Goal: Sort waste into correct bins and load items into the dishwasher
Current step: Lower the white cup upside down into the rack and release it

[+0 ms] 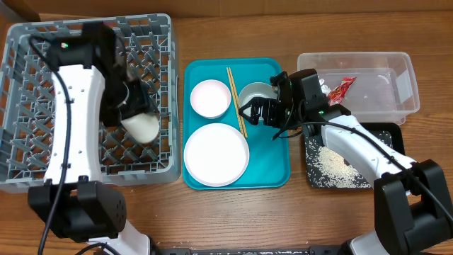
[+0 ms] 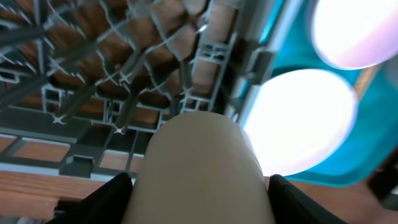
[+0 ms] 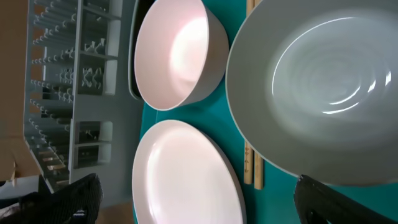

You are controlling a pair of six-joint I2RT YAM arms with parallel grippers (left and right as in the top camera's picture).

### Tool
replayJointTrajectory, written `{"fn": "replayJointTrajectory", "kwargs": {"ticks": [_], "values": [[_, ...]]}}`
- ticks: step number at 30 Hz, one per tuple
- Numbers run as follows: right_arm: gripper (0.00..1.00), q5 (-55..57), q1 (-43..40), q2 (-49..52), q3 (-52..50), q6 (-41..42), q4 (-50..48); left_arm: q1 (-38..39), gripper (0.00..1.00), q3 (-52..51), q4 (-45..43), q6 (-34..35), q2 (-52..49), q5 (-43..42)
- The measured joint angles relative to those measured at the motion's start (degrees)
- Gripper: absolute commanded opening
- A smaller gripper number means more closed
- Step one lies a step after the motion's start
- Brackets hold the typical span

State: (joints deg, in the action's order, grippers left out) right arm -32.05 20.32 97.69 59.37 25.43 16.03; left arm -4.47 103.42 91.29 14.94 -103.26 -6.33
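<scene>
My left gripper is holding the small white cup over the grey dish rack. It will let go of the cup in the grey dish rack's front corner (image 1: 149, 146) (image 2: 165, 124), beside the teal tray.
My left gripper (image 1: 138, 106) is shut on a small white cup (image 1: 144, 127) and holds it over the grey dish rack (image 1: 42, 163). In the left wrist view the cup (image 2: 202, 168) fills the gap between the fingers (image 2: 199, 202), with the rack's lattice (image 2: 93, 74) beyond. My right gripper (image 1: 253, 112) is open and empty above the teal tray (image 1: 272, 170). It is beside a grey bowl (image 1: 256, 94), wooden chopsticks (image 1: 236, 99), a white bowl (image 1: 210, 98) and the plate (image 1: 216, 154). The right wrist view shows the fingers spread (image 3: 199, 205) over the plate (image 3: 186, 168), with the grey bowl (image 3: 323, 87) and white bowl (image 3: 174, 53).
A clear tub (image 1: 396, 92) at the back right holds a red wrapper (image 1: 342, 88). A black tray (image 1: 386, 134) in front of it holds loose rice (image 1: 336, 163). The chopsticks (image 3: 250, 168) lie between the grey bowl and the white bowl.
</scene>
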Motion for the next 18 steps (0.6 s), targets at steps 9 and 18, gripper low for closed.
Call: {"fn": "replayJointTrajectory", "kwargs": {"ticks": [9, 18], "values": [[1.0, 0.1, 0.0, 0.0, 0.0, 0.0, 0.5, 0.0, 0.41, -13.3, -8.9, -0.1, -0.1, 1.9], [1.0, 0.1, 0.0, 0.0, 0.0, 0.0, 0.5, 0.4, 0.39, -14.1, -11.5, 1.4, -0.1, 7.5]]}}
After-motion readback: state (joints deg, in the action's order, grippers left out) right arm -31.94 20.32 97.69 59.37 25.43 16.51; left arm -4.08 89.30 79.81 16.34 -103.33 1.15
